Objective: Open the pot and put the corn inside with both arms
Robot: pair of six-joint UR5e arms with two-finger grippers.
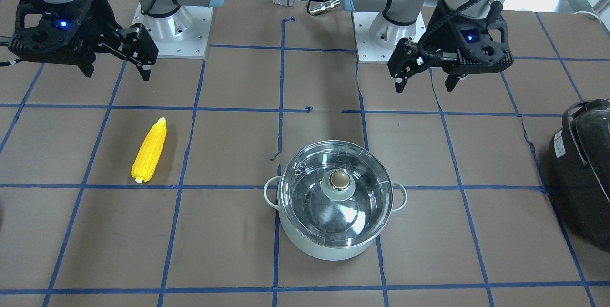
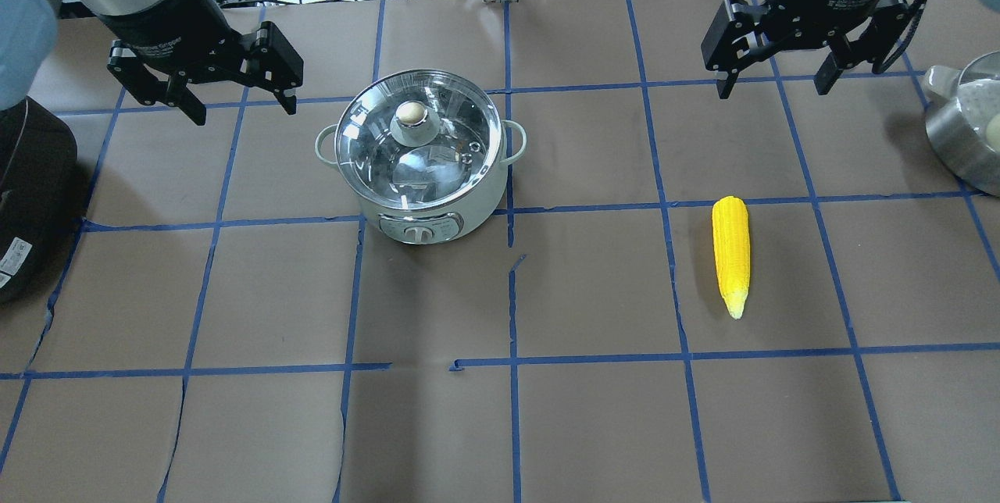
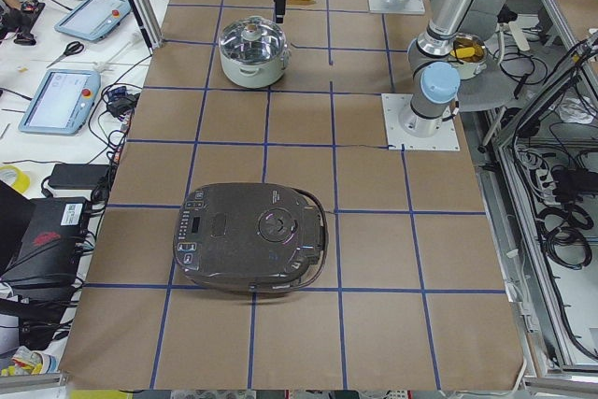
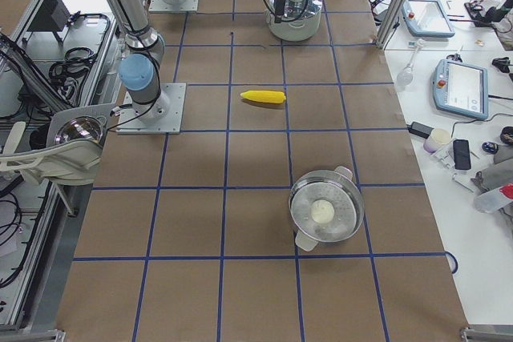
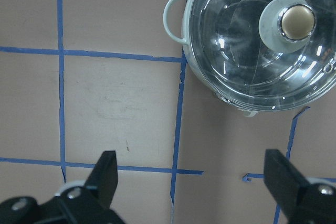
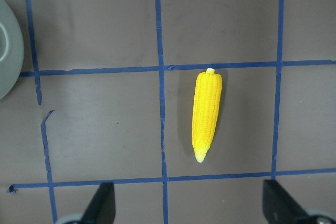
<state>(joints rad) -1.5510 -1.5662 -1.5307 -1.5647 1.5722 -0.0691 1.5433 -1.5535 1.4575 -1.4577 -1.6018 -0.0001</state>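
I should close my left gripper on the pale knob point(image 1: 340, 180) point(image 5: 297, 22) of the clear glass lid, because lifting it opens the pot for the corn.
The pale mint pot point(image 2: 473, 202) stands left of the table's middle, with its clear glass lid point(image 2: 437, 159) seated on it and the pale knob point(image 2: 412, 114) on top. It also shows in the front view point(image 1: 329, 250). The yellow corn point(image 2: 732, 253) lies flat on the table to the right, but to the left in the front view point(image 1: 149, 150). My left gripper point(image 2: 244, 108) hovers open and empty, left of and behind the pot; its wrist view shows the lid point(image 5: 247, 51). My right gripper point(image 2: 772, 90) hovers open and empty behind the corn point(image 6: 206, 114).
A large black rounded appliance point(image 2: 31, 198) sits at the table's left edge. A steel pot point(image 2: 965, 128) with a pale round thing inside stands at the right edge. The arm bases point(image 1: 174, 35) are at the robot's side of the table.
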